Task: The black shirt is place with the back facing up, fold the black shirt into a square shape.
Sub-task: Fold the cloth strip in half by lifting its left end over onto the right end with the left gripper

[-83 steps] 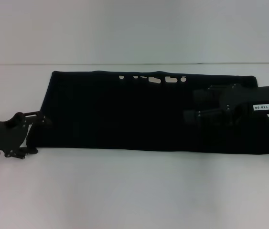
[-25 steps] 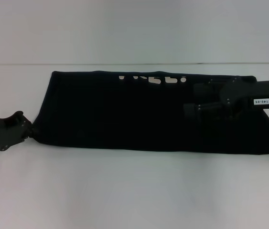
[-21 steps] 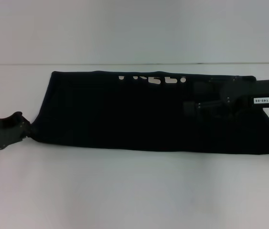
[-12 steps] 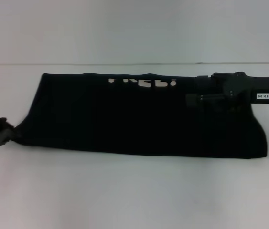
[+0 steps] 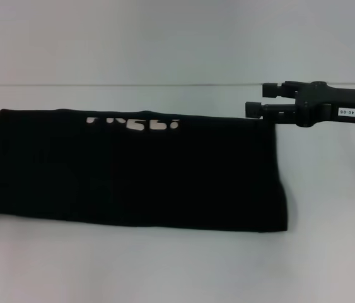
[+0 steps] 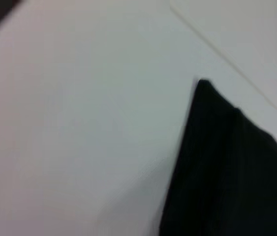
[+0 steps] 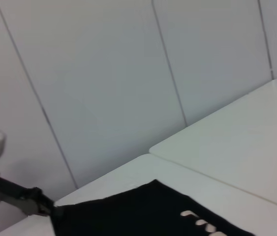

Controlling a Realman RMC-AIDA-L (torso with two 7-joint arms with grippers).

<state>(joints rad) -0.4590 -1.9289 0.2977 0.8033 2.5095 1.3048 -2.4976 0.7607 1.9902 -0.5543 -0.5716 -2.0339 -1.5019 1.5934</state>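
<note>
My left gripper needs to let go of the black shirt's loose end on the shirt's opposite short edge (image 5: 275, 153), closest to my right gripper.
The black shirt (image 5: 133, 170) lies flat as a long folded band across the white table (image 5: 177, 271), with white lettering (image 5: 133, 122) at its far edge. My right gripper (image 5: 258, 99) hovers at the shirt's far right corner, its fingers apart and holding nothing. My left gripper is out of the head view. In the right wrist view it (image 7: 47, 209) shows farther off, closed on the shirt's near left corner (image 7: 59, 216). The left wrist view shows only a corner of the shirt (image 6: 227, 167) on the table.
The table's far edge (image 5: 164, 85) meets a pale panelled wall (image 7: 128, 73). A table corner (image 7: 150, 152) shows in the right wrist view. Bare white tabletop lies in front of the shirt and to its right.
The shirt has slid well to the left across the table. The left arm has gone out of the head view. My right gripper has risen off the shirt to its far right corner.
</note>
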